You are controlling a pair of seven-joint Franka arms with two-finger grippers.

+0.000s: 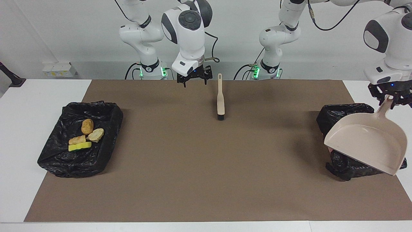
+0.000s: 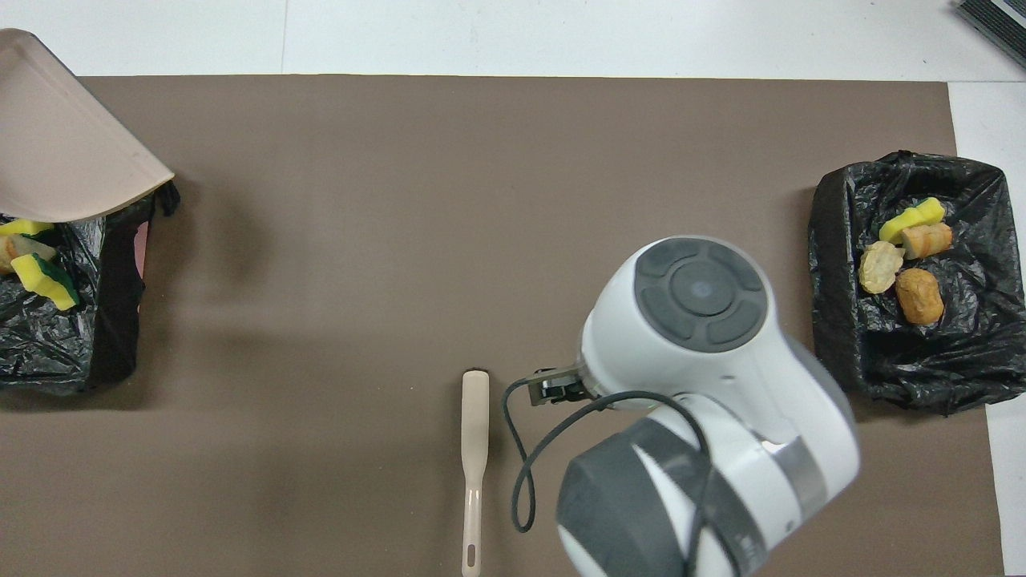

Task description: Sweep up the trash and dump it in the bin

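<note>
Next, my left gripper lets go of the beige dustpan on the brown mat (image 2: 512,229) just past the bristles of the beige brush.
My left gripper (image 1: 390,98) is shut on the handle of the beige dustpan (image 1: 367,141), which hangs tilted, mouth down, over the black-lined bin (image 1: 338,117) at the left arm's end of the table. Its inside looks bare. In that bin lie yellow-green sponge bits of trash (image 2: 44,276). A second black-lined bin (image 1: 106,112) at the right arm's end holds tan bread-like chunks (image 1: 87,126) and a yellow sponge bit (image 1: 79,146). The beige brush (image 1: 220,96) lies on the brown mat, bristles away from the robots. My right gripper (image 1: 195,81) hangs open beside the brush's handle, holding nothing.
The brown mat (image 1: 206,167) covers most of the white table. The right arm's wrist (image 2: 705,385) fills much of the overhead view and hides most of its gripper there. A small white box (image 1: 58,69) sits at the table's edge past the right arm's end.
</note>
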